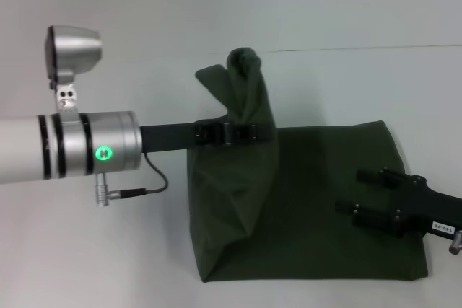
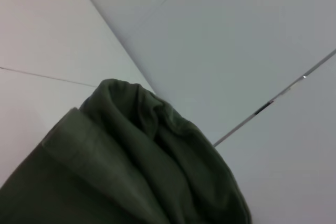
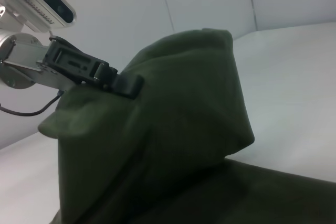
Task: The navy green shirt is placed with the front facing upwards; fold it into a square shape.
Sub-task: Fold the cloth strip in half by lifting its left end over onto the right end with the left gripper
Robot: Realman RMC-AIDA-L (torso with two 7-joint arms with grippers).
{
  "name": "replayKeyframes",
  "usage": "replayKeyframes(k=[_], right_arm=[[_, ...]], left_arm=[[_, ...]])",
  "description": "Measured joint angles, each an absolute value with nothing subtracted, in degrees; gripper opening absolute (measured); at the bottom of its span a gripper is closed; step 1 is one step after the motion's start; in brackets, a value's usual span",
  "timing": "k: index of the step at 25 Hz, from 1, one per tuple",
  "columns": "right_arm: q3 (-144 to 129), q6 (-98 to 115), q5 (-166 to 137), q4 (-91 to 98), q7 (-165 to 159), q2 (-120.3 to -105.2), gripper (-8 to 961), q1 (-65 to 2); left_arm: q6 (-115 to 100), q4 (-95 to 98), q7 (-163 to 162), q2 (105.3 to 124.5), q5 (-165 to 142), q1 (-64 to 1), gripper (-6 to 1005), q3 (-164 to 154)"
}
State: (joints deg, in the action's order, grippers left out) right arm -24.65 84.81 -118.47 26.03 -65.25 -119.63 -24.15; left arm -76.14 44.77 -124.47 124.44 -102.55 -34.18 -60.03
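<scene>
The bunched cloth will drop from my left gripper onto the shirt's right half (image 1: 374,135), on the near side of my right gripper as seen from my left arm.
The navy green shirt (image 1: 303,207) lies on the white table as a dark green, partly folded rectangle with its plain side up; no lettering shows. My left gripper (image 1: 242,133) reaches in from the left and is shut on a bunch of the shirt's cloth, held up above the shirt's far left part. In the right wrist view the left gripper (image 3: 126,83) clamps the raised fold of the shirt (image 3: 173,129). The left wrist view shows the gathered shirt cloth (image 2: 131,156), with white surfaces behind it. My right gripper (image 1: 368,196) rests low over the shirt's right side, fingers apart, holding nothing.
The white table (image 1: 108,250) extends on all sides of the shirt, with a thin seam line (image 1: 346,50) across the back. The left arm's silver wrist (image 1: 86,146) and its cable (image 1: 144,185) hang over the table to the shirt's left.
</scene>
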Motion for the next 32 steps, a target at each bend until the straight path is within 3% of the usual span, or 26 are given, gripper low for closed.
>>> replayKeyframes(k=[32], right_arm=[[-20.12, 83.56, -118.56, 26.51, -65.47, -118.62, 888, -21.02]], left_arm=[[-59.17, 33.36, -113.94, 124.71, -74.6, -38.3, 105, -86.33]])
